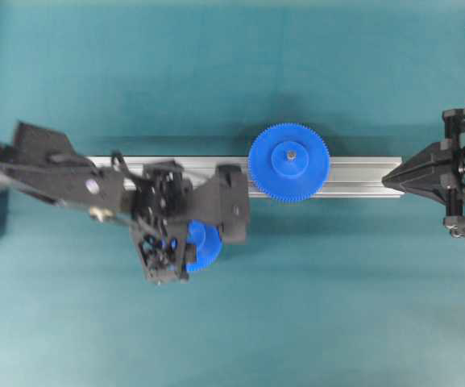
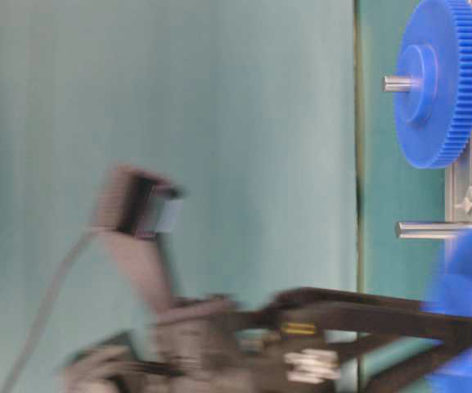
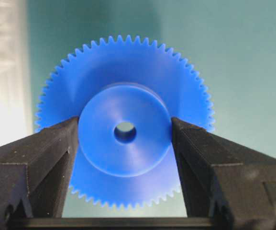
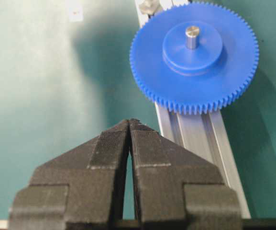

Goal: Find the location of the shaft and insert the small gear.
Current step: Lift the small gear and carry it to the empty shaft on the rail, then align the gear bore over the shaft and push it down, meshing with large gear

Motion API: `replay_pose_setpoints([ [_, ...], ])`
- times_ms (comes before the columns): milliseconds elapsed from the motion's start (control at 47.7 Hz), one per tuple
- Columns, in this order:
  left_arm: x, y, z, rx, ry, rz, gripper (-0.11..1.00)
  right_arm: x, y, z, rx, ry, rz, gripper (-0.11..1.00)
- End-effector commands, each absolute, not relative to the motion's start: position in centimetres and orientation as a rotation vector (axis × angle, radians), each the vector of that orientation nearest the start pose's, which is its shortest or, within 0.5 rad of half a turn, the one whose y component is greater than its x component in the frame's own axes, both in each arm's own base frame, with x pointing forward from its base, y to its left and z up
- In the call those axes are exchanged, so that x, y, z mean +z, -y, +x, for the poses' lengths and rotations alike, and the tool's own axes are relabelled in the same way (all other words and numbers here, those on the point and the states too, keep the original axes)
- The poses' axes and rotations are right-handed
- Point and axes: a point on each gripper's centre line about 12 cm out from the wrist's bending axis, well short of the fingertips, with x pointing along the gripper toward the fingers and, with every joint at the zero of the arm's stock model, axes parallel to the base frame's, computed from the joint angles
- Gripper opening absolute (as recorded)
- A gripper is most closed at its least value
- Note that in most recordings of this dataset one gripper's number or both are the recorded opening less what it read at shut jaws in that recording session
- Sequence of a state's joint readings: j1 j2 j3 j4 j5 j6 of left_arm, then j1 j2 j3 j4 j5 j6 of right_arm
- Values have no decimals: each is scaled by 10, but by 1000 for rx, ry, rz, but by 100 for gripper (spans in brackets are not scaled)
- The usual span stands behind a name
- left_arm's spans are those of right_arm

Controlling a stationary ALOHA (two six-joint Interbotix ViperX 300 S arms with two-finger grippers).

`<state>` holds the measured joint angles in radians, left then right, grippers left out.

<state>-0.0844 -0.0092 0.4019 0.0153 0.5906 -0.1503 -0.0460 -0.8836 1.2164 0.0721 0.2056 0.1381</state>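
Note:
Next, my left gripper lets go of the small gear on the bar's bare shaft (image 1: 222, 177), against the wider blue gear.
My left gripper (image 3: 124, 120) is shut on the raised hub of the small gear (image 3: 123, 67), one finger on each side, with the centre hole facing the camera. From overhead the small gear (image 1: 205, 246) shows just in front of the rail, partly under the left gripper (image 1: 185, 247). At table level the shaft (image 2: 432, 230) stands bare on the rail, and the small gear (image 2: 469, 303) is a blurred blue shape right beside it. My right gripper (image 4: 129, 120) is shut with nothing in it, at the rail's right end (image 1: 385, 179).
The wider blue gear (image 1: 288, 161) sits on its own pin on the aluminium rail (image 1: 361, 173), also in the right wrist view (image 4: 194, 57). Teal mat (image 1: 232, 72) lies all around the rail. The left arm covers the rail's left part.

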Motion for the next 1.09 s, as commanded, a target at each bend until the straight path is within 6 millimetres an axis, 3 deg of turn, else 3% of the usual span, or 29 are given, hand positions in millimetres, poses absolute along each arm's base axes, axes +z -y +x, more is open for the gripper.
replay_pose_setpoints([
  [0,257,21,399,8,-874,-79,65,209,8,193,-90,-517,226,8],
  [105,268,6,396,36,-843,-86,65,209,8,193,-90,-517,226,8],
  [273,270,-15,395,80,-833,-93,65,209,8,192,-90,-517,226,8],
  [692,241,-31,419,63,-809,10,65,207,11,192,-107,-489,229,8],
  [1070,219,-38,423,75,-849,2,65,207,13,188,-116,-474,232,8],
])
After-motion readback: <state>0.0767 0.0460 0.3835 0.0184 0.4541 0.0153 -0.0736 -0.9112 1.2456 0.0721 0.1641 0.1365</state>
